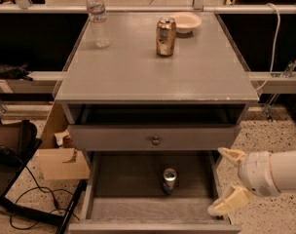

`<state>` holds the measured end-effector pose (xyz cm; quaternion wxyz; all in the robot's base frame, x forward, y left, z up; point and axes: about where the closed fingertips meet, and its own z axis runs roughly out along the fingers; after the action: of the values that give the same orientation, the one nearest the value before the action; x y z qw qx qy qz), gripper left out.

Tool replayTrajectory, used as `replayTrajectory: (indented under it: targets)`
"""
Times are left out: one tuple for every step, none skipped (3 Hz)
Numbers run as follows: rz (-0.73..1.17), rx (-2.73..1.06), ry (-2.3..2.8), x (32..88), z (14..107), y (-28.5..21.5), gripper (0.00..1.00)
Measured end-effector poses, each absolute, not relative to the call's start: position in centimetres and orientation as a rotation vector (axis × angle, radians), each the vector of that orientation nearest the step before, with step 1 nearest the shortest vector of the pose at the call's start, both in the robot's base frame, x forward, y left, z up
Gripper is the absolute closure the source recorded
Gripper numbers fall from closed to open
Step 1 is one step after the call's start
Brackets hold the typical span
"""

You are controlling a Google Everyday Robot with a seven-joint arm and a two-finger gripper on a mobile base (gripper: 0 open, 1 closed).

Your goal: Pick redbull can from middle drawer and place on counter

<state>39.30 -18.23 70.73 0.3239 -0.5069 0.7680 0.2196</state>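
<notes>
Next, my gripper will go to the upper half of the redbull can (169, 178) in the open middle drawer and close there.
The redbull can (169, 180) stands upright on the dark floor of the open middle drawer (123, 179), near its centre. My gripper (225, 179) is at the lower right, just outside the drawer's right wall, level with the can. Its two cream fingers are spread wide and hold nothing. The white wrist runs off to the right. The grey counter (153, 74) tops the cabinet above.
On the counter stand a gold-copper can (166, 36), a white bowl (186, 21) and a water bottle (98, 17). A closed drawer front with a round knob (155, 140) sits above the open drawer. A cardboard box (60, 157) and cables lie on the floor at left.
</notes>
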Motion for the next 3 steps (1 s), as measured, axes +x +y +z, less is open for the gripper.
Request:
replayTrajectory:
  targets:
    - [0.664,-1.191,1.947,41.9,64.1,-17.9,0.00]
    - [0.665,-1.190,1.947,41.9,64.1,-17.9,0.00]
    - [0.691,-1.197,1.925,43.0,62.0,-17.3,0.00]
